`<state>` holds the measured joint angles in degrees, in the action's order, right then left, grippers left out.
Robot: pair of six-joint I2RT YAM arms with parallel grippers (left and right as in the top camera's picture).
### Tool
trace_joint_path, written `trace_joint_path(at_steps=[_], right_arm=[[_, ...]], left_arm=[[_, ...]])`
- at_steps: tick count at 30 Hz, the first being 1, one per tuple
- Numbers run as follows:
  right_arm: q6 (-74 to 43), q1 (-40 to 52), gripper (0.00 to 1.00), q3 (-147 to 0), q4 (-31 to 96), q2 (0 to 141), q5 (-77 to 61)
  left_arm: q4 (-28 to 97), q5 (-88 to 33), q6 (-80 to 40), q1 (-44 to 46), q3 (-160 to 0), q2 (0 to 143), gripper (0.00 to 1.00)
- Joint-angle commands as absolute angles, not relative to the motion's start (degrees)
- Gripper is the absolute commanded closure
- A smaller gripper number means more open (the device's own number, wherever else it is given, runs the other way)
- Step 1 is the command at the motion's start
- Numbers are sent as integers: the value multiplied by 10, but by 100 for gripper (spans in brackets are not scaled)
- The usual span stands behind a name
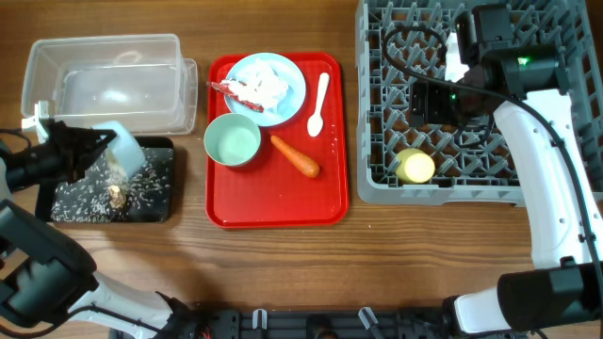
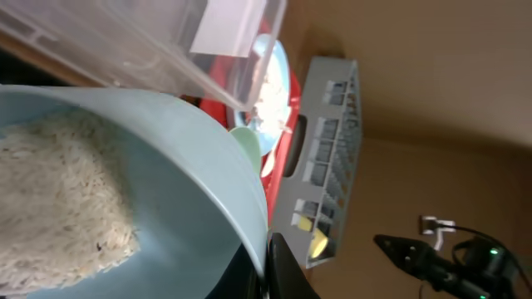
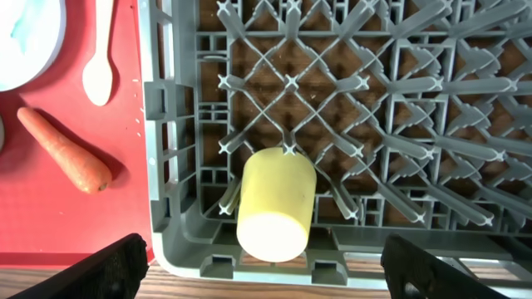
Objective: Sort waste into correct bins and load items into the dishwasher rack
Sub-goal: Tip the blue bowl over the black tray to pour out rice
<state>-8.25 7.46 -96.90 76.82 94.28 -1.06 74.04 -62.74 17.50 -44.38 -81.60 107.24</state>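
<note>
The robot's left gripper should release the pale blue bowl on the red tray [image 1: 268,192], between the carrot and the front edge of the tray.
My left gripper [image 1: 102,149] is shut on the rim of a pale blue bowl [image 1: 124,149] and holds it tilted over the black tray [image 1: 155,202]. In the left wrist view the bowl [image 2: 174,166] holds white rice [image 2: 58,199], and the fingers [image 2: 270,270] pinch its edge. Rice grains [image 1: 94,193] and a small brown scrap [image 1: 115,193] lie in the black tray. My right gripper [image 1: 426,102] is open above the grey dishwasher rack [image 1: 377,184]. In the right wrist view its jaws [image 3: 266,270] are wide apart above the yellow cup [image 3: 276,203], which stands upside down in the rack [image 3: 179,249].
The clear tub [image 1: 104,80] stands behind the black tray. The red tray [image 1: 283,202] holds a pale blue plate [image 1: 294,71] with tissue [image 1: 268,87] and a wrapper [image 1: 234,89], a mint bowl [image 1: 232,141], a carrot [image 1: 296,156] and a white spoon [image 1: 318,104].
</note>
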Motion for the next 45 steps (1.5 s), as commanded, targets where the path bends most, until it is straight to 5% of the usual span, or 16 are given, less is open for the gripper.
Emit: trace_joint_path(at_steps=[1,21,27,39,45], right_arm=[[-75,77,7,-970,771,943,-14],[-75,77,7,-970,783,943,-13],[-75,77,7,-970,783,943,-13],[-75,77,7,-970,785,943,-13],[-75,77,7,-970,781,943,-13]], left_arm=[[751,-712,193,-449,-818,1074,96],[910,-730,284,-558,-818,1074,96],[812,-696,213,-559,-818,1076,96],[852,-733,211,-559,-818,1077,96],[966,-757,332,-541,-818,1064,96]])
